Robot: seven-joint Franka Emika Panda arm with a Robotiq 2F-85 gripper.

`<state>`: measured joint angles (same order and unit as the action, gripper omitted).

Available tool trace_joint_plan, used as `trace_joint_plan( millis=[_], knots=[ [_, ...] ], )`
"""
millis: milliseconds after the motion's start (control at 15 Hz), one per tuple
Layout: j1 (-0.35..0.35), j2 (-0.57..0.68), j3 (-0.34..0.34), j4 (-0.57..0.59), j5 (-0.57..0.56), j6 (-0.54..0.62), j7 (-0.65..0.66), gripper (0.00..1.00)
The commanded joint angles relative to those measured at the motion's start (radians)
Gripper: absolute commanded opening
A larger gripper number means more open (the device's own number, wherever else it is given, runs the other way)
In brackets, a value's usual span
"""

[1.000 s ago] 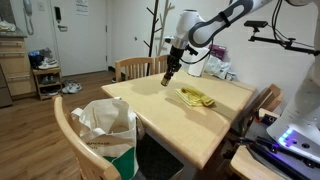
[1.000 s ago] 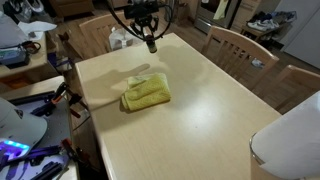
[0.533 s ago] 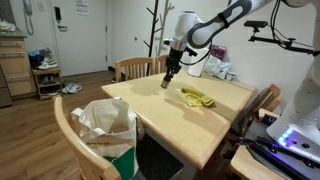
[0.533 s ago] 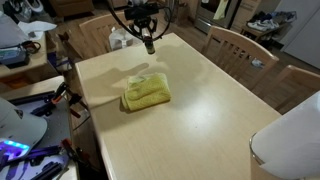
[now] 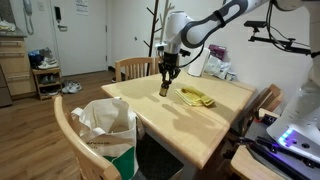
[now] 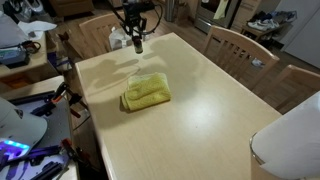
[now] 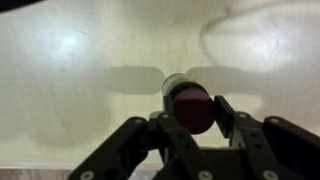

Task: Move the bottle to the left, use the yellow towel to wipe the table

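Next, I open my gripper and let go of the small bottle on the table [image 5: 168,108], in between the yellow towel and the white bag.
My gripper [image 7: 190,112] is shut on a small bottle with a dark red cap [image 7: 188,100] and holds it above the light wooden table [image 6: 210,120]. In both exterior views the gripper [image 5: 166,86] [image 6: 137,42] hangs over the table near its edge, and the bottle [image 5: 165,89] shows as a small dark shape between the fingers. The yellow towel [image 5: 196,97] [image 6: 147,93] lies crumpled on the table, apart from the gripper.
Wooden chairs [image 5: 140,67] [image 6: 238,45] stand around the table. A chair with a white bag [image 5: 105,125] is at the near side. White bags [image 5: 216,67] sit at the table's far end. Equipment [image 6: 25,150] stands beside the table.
The gripper has moved with the bottle along the table, away from the towel, and sits a little lower.
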<state>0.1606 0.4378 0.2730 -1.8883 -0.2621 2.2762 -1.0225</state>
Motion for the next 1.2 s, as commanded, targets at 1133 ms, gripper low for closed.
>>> trace_joint_plan(
  millis=[1133],
  knots=[
    [0.032,0.021,0.006,-0.114,-0.045,0.081,-0.442,0.19]
  ],
)
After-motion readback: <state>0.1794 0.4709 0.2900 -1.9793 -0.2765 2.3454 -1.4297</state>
